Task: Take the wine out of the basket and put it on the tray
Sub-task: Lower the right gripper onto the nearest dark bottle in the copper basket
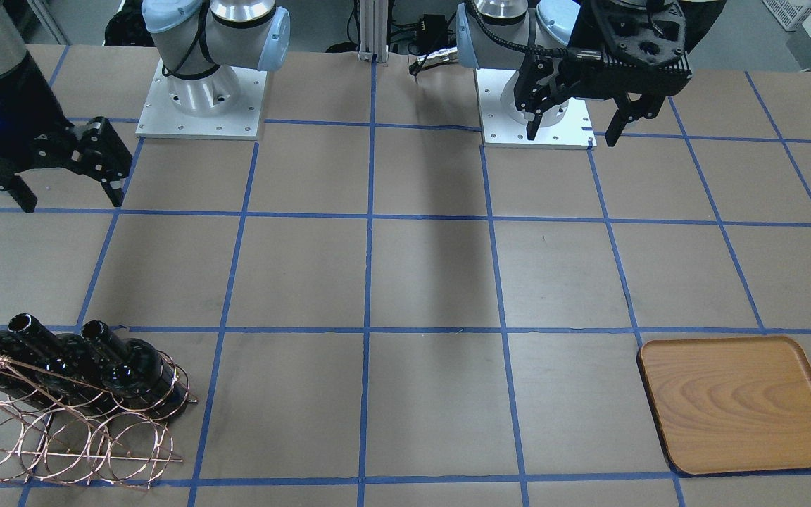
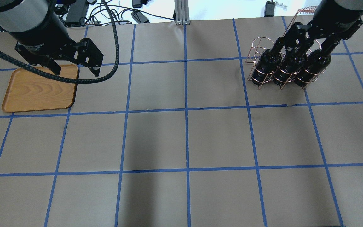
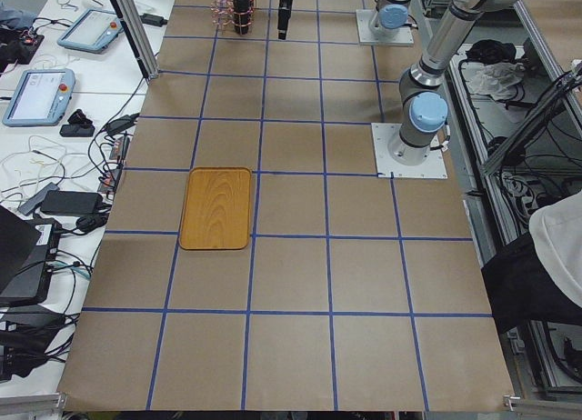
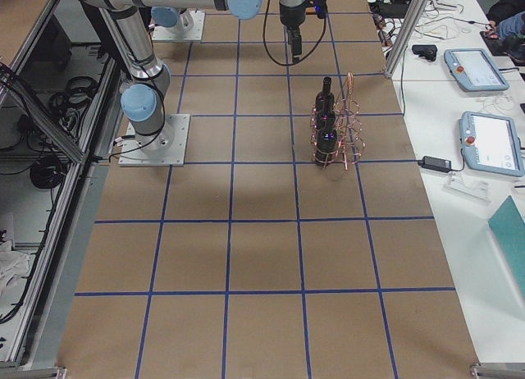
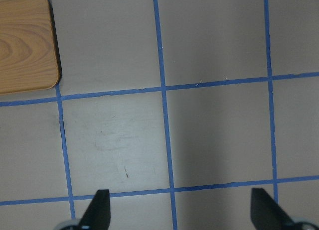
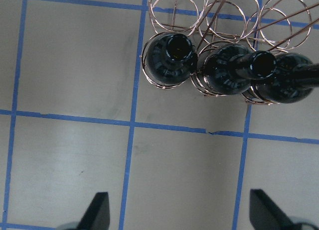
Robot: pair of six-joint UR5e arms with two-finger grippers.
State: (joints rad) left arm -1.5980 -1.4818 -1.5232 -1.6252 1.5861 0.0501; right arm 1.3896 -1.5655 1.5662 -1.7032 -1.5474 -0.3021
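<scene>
The neck of the middle wine bottle (image 1: 36, 335) (image 6: 250, 66), the one between the other bottles in the copper wire basket, will be gripped by my right gripper.
Three near-black wine bottles (image 2: 265, 66) (image 6: 169, 58) stand upright in the near row of the copper wire basket (image 2: 257, 47) (image 1: 60, 443) at the far right of the table. My right gripper (image 2: 307, 41) (image 6: 182, 215) (image 1: 71, 201) is open and empty. It hangs high above the table, just to the robot's side of the bottles, and touches none. The wooden tray (image 2: 39, 91) (image 1: 736, 405) lies empty at the far left. My left gripper (image 2: 74, 71) (image 1: 573, 134) (image 5: 180, 212) is open and empty, raised near the tray's inner corner (image 5: 25, 46).
The brown table has a blue tape grid. The two arm bases (image 1: 201, 98) (image 1: 536, 105) are bolted near the robot's edge. Cables and teach pendants (image 3: 41, 97) lie beyond the far edge. The basket's back-row rings (image 6: 177, 11) hold nothing.
</scene>
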